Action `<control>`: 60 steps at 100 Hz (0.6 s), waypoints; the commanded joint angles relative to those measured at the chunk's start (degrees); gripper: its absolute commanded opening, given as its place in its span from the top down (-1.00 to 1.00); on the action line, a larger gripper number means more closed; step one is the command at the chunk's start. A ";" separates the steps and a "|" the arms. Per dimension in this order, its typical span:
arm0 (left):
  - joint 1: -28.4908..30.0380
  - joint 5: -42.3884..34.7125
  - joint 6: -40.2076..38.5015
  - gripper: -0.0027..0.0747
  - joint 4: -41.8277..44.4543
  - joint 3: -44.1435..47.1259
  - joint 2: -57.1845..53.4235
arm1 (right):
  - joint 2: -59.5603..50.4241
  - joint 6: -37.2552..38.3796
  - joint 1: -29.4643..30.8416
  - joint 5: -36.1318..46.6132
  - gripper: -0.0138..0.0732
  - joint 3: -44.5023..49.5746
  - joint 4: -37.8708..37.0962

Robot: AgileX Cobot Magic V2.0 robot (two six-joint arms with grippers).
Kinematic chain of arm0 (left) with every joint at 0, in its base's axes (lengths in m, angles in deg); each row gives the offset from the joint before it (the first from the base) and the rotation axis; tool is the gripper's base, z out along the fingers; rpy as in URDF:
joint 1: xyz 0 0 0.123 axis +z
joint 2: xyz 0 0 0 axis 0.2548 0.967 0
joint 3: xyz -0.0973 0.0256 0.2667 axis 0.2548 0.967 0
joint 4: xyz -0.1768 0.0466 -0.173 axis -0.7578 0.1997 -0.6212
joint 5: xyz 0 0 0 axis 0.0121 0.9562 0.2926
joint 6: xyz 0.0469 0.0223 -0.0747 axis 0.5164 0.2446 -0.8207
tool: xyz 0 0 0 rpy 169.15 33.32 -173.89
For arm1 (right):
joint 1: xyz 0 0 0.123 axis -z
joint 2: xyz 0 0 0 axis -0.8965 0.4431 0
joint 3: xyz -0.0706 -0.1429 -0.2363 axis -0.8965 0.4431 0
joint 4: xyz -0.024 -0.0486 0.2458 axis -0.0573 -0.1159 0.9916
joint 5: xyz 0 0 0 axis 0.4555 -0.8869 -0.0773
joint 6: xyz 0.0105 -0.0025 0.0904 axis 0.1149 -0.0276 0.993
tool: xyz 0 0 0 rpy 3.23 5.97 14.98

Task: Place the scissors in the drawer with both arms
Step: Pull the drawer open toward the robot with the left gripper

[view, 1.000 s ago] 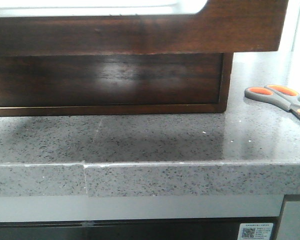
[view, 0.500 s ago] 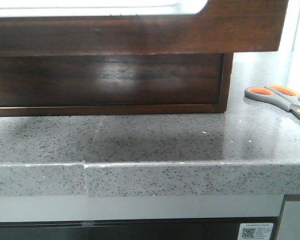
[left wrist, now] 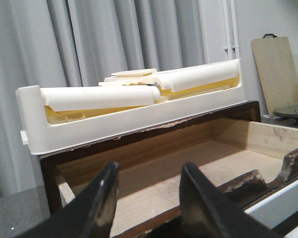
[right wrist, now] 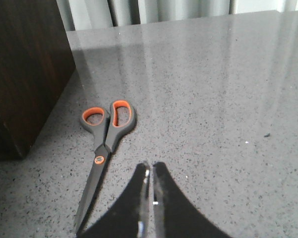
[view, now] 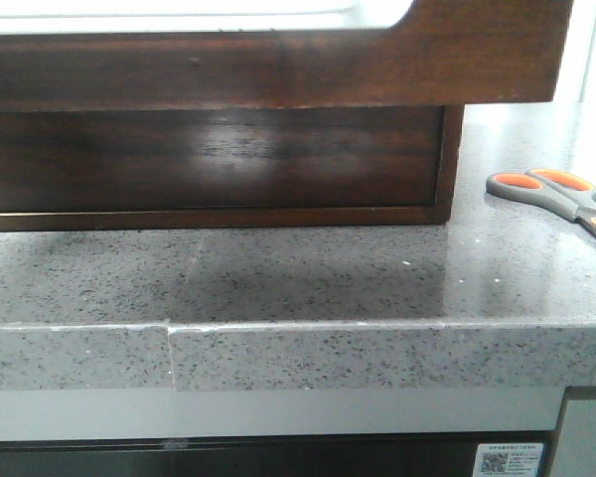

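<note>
The orange screw of the scissors (right wrist: 99, 159), where the grey handles meet the blades, will be gripped by my right gripper.
The scissors (view: 556, 194), grey with orange-lined loops, lie flat on the speckled counter at the far right, beside the cabinet. The drawer (view: 457, 60), with its wide cutout on top, stands pulled out over the counter. In the left wrist view my left gripper (left wrist: 150, 168) is open and empty, its fingers over the front edge of the drawer (left wrist: 198, 163), whose pale wood inside is bare. In the right wrist view my right gripper (right wrist: 152, 166) is shut and empty above the counter, just beside the scissors (right wrist: 105, 144). Neither gripper shows in the front view.
A taller dark wood front (view: 219, 159) sits below the pulled-out drawer. A white foam tray (left wrist: 139, 119) rests on top of the cabinet. A wooden board (left wrist: 278, 69) leans on the wall behind. The cabinet's dark side (right wrist: 25, 69) stands close to the scissors. The counter's front edge (view: 308, 348) is near.
The shadow on the counter below the drawer has faded on the left side. The scissors and the drawer have not moved.
</note>
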 commanded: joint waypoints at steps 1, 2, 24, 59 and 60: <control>-0.13 -0.70 -1.08 0.24 -1.34 -2.19 0.53 | 0.84 -0.08 0.42 2.90 0.78 -1.72 -0.35; -0.13 -0.58 -1.08 0.24 -1.34 -2.19 0.53 | 0.84 -0.08 0.42 2.80 0.78 -1.86 -0.35; -3.40 3.72 -1.08 0.50 -1.34 -2.19 0.53 | 2.72 -0.08 0.42 -4.08 0.77 -5.98 -0.35; -14.49 15.78 -1.08 0.51 -6.29 -2.29 0.53 | 15.77 -0.08 0.42 -12.24 0.77 -18.38 -0.35; -14.67 15.91 -1.08 0.51 -6.29 -2.29 0.53 | 16.44 -0.08 0.28 -12.52 0.77 -19.07 -0.35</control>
